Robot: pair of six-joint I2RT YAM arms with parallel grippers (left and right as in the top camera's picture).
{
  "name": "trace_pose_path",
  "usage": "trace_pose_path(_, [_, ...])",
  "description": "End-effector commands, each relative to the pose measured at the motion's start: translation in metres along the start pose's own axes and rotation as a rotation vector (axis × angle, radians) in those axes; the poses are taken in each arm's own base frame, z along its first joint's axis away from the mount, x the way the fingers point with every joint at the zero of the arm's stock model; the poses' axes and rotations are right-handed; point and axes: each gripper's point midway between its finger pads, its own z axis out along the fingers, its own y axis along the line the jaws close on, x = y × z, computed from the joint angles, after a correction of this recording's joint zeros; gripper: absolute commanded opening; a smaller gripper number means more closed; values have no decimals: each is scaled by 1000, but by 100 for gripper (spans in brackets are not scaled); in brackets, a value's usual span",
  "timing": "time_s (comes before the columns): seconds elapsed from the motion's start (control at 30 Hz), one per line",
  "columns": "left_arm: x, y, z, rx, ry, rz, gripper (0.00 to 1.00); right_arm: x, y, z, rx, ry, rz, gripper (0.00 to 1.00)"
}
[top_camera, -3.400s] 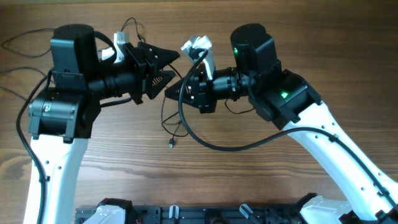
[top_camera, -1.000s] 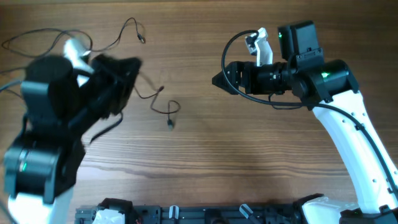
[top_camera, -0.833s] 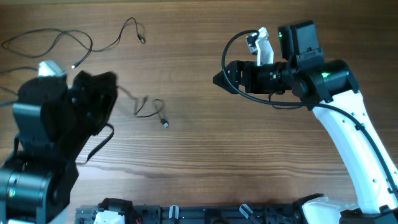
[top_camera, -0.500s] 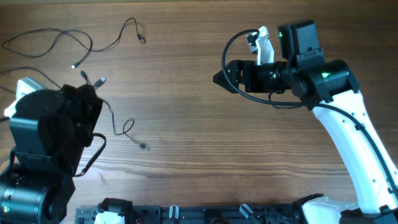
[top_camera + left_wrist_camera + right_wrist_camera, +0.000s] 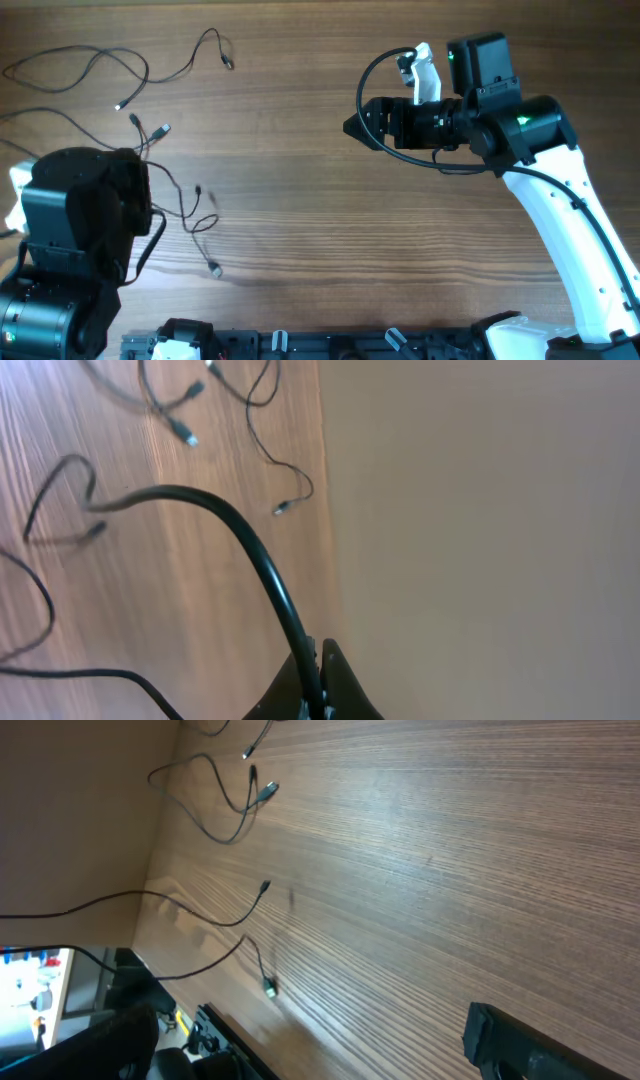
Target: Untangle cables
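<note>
Next, the left gripper releases the black cable on the wood (image 5: 101, 234) between the small plugs and the black rail.
Several thin dark cables lie on the wooden table (image 5: 320, 250). One cable (image 5: 110, 62) snakes along the far left. A second cable (image 5: 187, 200) ends in two small plugs (image 5: 150, 128), and a third runs through a loop to a plug end (image 5: 213, 268) near the front. My left arm (image 5: 85, 215) stands at the front left and hides its own jaws in the overhead view. In the left wrist view my left gripper (image 5: 320, 660) is shut on a cable (image 5: 250, 550) that arcs away over the wood. My right gripper (image 5: 350, 128) hovers open and holds nothing, far to the right of the cables; both of its fingers (image 5: 520, 1040) show.
A black rail (image 5: 320, 345) runs along the table's front edge. The back table edge (image 5: 325, 510) shows beyond my left gripper in the left wrist view. My right arm's own thick black cable (image 5: 375, 70) loops above its wrist.
My left arm swung from near the middle of the table to the front left, dragging the held cable; its loop and plug end slid towards the front. The right arm stayed still over the last second.
</note>
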Motion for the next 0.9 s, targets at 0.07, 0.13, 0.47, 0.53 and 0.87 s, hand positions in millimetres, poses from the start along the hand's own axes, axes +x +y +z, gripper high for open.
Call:
trace_pose_path(0.07, [9,-2,0,2,52,-187,4,-2,3,-7,10,-28,-34,100])
trace_pose_path(0.13, [10,-2,4,-8,51,-184,4,-4,3,-8,8,-35,-39,100])
trace_pose_path(0.47, [14,5,23,-83,22,-230,4,-2,3,-7,9,-30,-28,100])
trace_pose_path(0.53, [5,10,22,-93,-30,-266,4,-1,2,-7,12,-24,-24,100])
trace_pose_path(0.87, [-47,21,20,-112,-256,-299,4,-2,2,-7,13,-30,-30,100])
